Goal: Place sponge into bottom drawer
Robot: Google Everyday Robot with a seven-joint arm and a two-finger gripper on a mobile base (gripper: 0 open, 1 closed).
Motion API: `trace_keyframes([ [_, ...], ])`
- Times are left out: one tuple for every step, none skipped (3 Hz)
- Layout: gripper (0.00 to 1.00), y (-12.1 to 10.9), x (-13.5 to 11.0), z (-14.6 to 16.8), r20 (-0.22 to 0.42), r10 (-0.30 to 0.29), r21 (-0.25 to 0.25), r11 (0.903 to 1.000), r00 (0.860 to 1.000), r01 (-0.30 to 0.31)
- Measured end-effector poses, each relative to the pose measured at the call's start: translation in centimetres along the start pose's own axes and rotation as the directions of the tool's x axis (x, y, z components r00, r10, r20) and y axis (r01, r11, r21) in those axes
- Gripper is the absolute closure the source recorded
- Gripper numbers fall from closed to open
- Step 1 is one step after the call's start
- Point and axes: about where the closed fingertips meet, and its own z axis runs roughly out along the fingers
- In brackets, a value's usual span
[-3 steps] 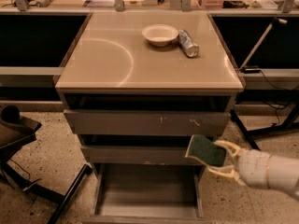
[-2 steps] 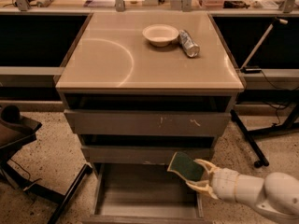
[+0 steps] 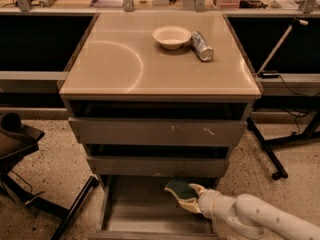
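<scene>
The robot's gripper should release the sponge, now still hanging high above the drawer's bottom, on the bottom drawer's inside (image 3: 189,212), toward the front edge on the side of the robot's arm.
The sponge (image 3: 179,188), dark green face up, is held in my gripper (image 3: 186,197), whose cream fingers are shut on its right end. It hangs high above the floor of the bottom drawer (image 3: 135,209), a shallow grey tray pulled out at the foot of the cabinet. The gripper sits over the drawer's right half, and my white arm (image 3: 255,218) reaches in from the lower right. The sponge's yellow underside is hidden.
Two wider grey drawer fronts (image 3: 157,132) stand above the tray. On the cabinet top (image 3: 110,64) are a white bowl (image 3: 171,36) and a can lying on its side (image 3: 202,46). A black stand leg (image 3: 75,209) is at the left, another stand (image 3: 267,154) at the right.
My gripper has carried the sponge left and down, from in front of the middle drawer at the right to high over the bottom drawer's floor.
</scene>
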Motion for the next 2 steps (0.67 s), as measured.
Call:
trace_keyframes([
  [1.00,0.31,3.81,2.71,-0.034,0.062,0.038,0.9975,0.998,-0.060],
  [1.00,0.10,4.20,2.68,-0.039,0.057,0.062,0.9966,0.998,-0.054],
])
